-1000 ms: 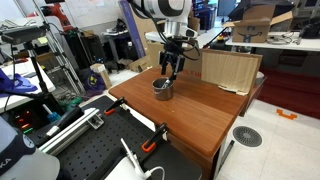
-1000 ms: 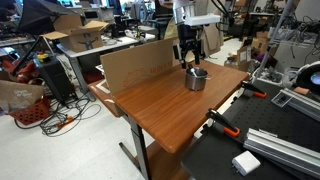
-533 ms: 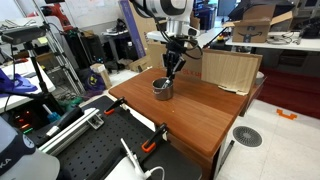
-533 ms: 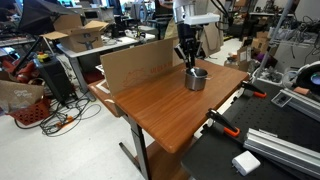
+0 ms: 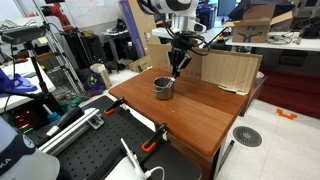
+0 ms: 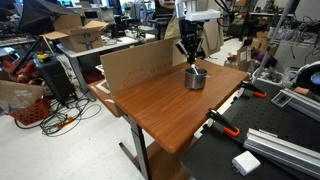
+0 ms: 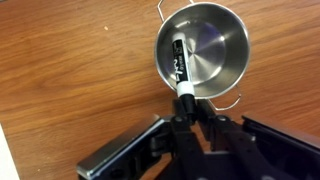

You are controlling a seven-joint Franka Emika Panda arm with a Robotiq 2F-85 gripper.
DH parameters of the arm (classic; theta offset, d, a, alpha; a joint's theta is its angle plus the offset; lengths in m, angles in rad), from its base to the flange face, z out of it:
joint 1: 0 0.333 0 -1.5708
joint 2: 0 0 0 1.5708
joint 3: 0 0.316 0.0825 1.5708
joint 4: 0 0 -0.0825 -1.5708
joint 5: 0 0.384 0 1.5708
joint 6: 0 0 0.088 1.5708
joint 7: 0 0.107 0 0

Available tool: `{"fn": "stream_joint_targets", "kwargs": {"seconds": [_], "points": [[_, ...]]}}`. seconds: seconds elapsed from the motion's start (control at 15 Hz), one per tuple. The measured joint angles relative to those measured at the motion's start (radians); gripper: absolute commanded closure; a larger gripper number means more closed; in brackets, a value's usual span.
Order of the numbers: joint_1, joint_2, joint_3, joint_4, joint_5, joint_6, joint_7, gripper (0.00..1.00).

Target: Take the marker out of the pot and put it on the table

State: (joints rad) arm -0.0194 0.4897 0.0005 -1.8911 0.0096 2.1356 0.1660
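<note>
Next, the gripper releases the marker on the bare table [image 5: 196, 101] beside the silver pot, before the cardboard panel.
The silver pot [image 7: 226, 48] stands on the reddish-brown table [image 7: 70, 70], seen from above in the wrist view. The white marker [image 7: 180, 68], with a black label, hangs over the pot's inside, its black upper end clamped between my jaws. My gripper [image 7: 188, 118] is shut on that end. In both exterior views the gripper [image 5: 177, 66] [image 6: 191, 56] hangs just above the pot [image 5: 162, 88] [image 6: 196, 79], near the table's far end [image 5: 205, 115] [image 6: 165, 105].
A cardboard panel [image 5: 230, 70] [image 6: 135, 65] stands upright along one table edge next to the pot. An orange-handled clamp [image 5: 152, 146] [image 6: 224, 127] grips the table's other edge, by the black perforated board [image 5: 95, 155] [image 6: 265, 160].
The jaws went from open down in the pot to shut on the marker. The gripper has since risen a little above the pot's rim with it.
</note>
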Motion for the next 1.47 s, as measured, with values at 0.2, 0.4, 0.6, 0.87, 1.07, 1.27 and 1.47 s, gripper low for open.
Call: {"fn": "stream_joint_targets", "kwargs": {"seconds": [0.2,0.4,0.6,0.87,1.07,1.27,1.47], "points": [[-0.003,-0.028,-0.011,-0.001,0.000,-0.007,-0.001,0.95],[-0.004,-0.068,-0.016,-0.005,0.000,-0.026,-0.003,0.95],[-0.005,-0.110,-0.020,-0.020,0.000,-0.034,-0.005,0.95],[-0.024,-0.148,-0.044,-0.022,0.000,-0.051,-0.020,0.95],[-0.051,-0.147,-0.063,-0.009,0.000,-0.067,-0.035,0.95],[-0.071,-0.106,-0.076,0.023,0.000,-0.071,-0.043,0.95],[-0.083,-0.021,-0.078,0.085,0.000,-0.071,-0.043,0.95]]}}
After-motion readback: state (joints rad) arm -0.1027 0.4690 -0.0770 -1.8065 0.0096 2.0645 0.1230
